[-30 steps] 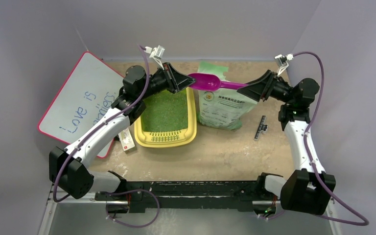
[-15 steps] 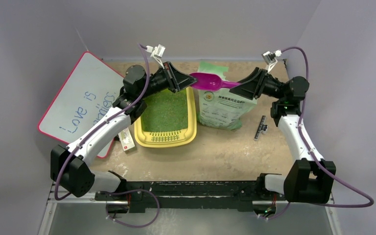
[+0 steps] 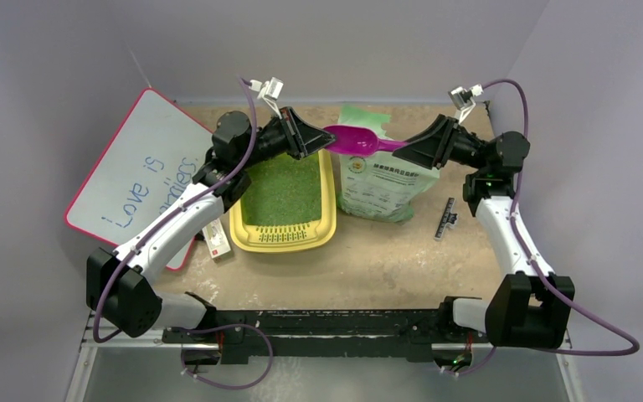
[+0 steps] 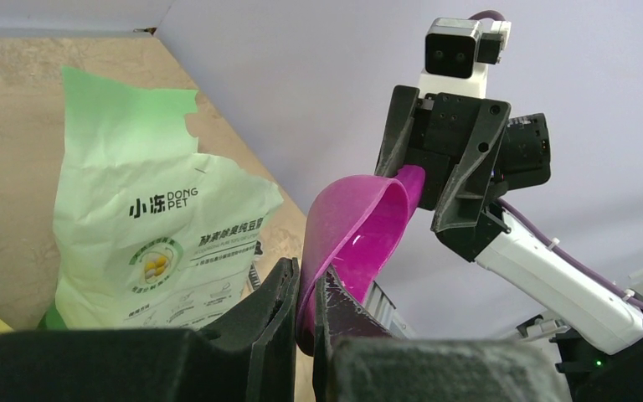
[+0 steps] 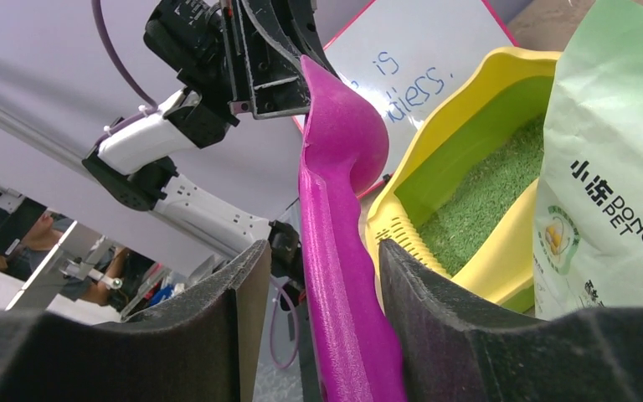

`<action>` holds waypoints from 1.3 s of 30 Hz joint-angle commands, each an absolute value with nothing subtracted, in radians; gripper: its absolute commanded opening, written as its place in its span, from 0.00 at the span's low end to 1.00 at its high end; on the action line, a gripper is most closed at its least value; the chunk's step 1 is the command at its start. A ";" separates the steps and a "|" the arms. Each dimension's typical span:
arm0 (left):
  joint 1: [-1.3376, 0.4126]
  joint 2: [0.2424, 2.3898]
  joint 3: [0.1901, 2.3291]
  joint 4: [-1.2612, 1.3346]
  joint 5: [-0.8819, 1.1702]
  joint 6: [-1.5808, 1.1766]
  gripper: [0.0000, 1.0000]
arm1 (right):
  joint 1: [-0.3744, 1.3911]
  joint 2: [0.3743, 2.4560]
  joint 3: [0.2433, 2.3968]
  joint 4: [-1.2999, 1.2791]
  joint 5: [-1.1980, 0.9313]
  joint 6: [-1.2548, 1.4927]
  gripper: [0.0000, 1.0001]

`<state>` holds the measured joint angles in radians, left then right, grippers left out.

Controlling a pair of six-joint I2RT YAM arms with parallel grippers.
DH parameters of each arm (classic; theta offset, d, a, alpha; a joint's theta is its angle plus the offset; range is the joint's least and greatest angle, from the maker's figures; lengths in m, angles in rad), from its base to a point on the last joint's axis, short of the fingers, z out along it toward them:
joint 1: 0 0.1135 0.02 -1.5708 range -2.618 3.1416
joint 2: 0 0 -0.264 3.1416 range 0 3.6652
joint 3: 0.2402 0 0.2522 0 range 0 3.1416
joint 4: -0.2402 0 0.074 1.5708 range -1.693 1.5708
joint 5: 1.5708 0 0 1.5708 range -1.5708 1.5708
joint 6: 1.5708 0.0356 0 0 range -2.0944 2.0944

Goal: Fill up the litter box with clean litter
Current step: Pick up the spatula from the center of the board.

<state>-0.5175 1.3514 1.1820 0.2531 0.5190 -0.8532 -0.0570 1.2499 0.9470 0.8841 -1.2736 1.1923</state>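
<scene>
The scoop's handle slants in my right gripper, so my left gripper needs to hold the bowl still while my right gripper opens and takes the handle straighter (image 3: 390, 145).
The yellow litter box (image 3: 331, 201) sits mid-table and holds a bed of green litter (image 3: 285, 193). It also shows in the right wrist view (image 5: 460, 109) with its litter (image 5: 486, 201). A purple scoop (image 3: 353, 139) hangs in the air between both arms, above the box's far right corner. My left gripper (image 3: 322, 138) is shut on the rim of the scoop's bowl (image 4: 360, 226). My right gripper (image 3: 402, 146) is open, its fingers on either side of the scoop's handle (image 5: 335, 209). The pale green bag (image 3: 381, 180) lies right of the box.
A white board with pink edge (image 3: 142, 167) lies at the left. A small white packet (image 3: 216, 239) lies at the box's near left corner. A black clip (image 3: 445, 218) lies right of the bag. Grey walls close in the back and sides.
My right arm moved left, sliding its fingers farther along the scoop's handle, then stopped. The left arm and the scoop have stayed in place.
</scene>
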 commanded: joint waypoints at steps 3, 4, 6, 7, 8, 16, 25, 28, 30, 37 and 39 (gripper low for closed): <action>-0.517 1.316 1.214 0.292 0.507 -0.839 0.00 | -0.052 1.208 0.975 0.910 -1.256 1.170 0.48; -0.518 1.317 1.214 0.294 0.506 -0.840 0.00 | -0.052 1.205 0.973 0.913 -1.258 1.173 0.46; -0.517 1.320 1.214 0.296 0.505 -0.841 0.00 | -0.052 1.203 0.971 0.914 -1.258 1.177 0.42; -0.517 1.321 1.213 0.298 0.508 -0.843 0.00 | -0.052 1.201 0.971 0.914 -1.259 1.178 0.40; -0.517 1.322 1.214 0.298 0.509 -0.842 0.00 | -0.052 1.200 0.971 0.914 -1.261 1.177 0.39; -0.517 1.328 1.219 0.284 0.520 -0.846 0.00 | -0.051 1.194 0.975 0.930 -1.274 1.186 0.54; -0.517 1.341 1.248 0.245 0.538 -0.841 0.00 | -0.052 1.188 0.963 0.943 -1.275 1.183 0.46; -0.516 1.338 1.263 0.225 0.532 -0.817 0.00 | -0.052 1.184 0.963 0.942 -1.279 1.184 0.45; -0.512 1.347 1.304 0.166 0.525 -0.773 0.00 | -0.052 1.180 0.963 0.934 -1.284 1.177 0.47; -0.505 1.372 1.364 0.105 0.543 -0.749 0.00 | -0.052 1.149 0.979 0.838 -1.291 1.114 0.56; -0.505 1.369 1.351 0.112 0.541 -0.759 0.00 | -0.052 1.139 0.994 0.767 -1.280 1.054 0.56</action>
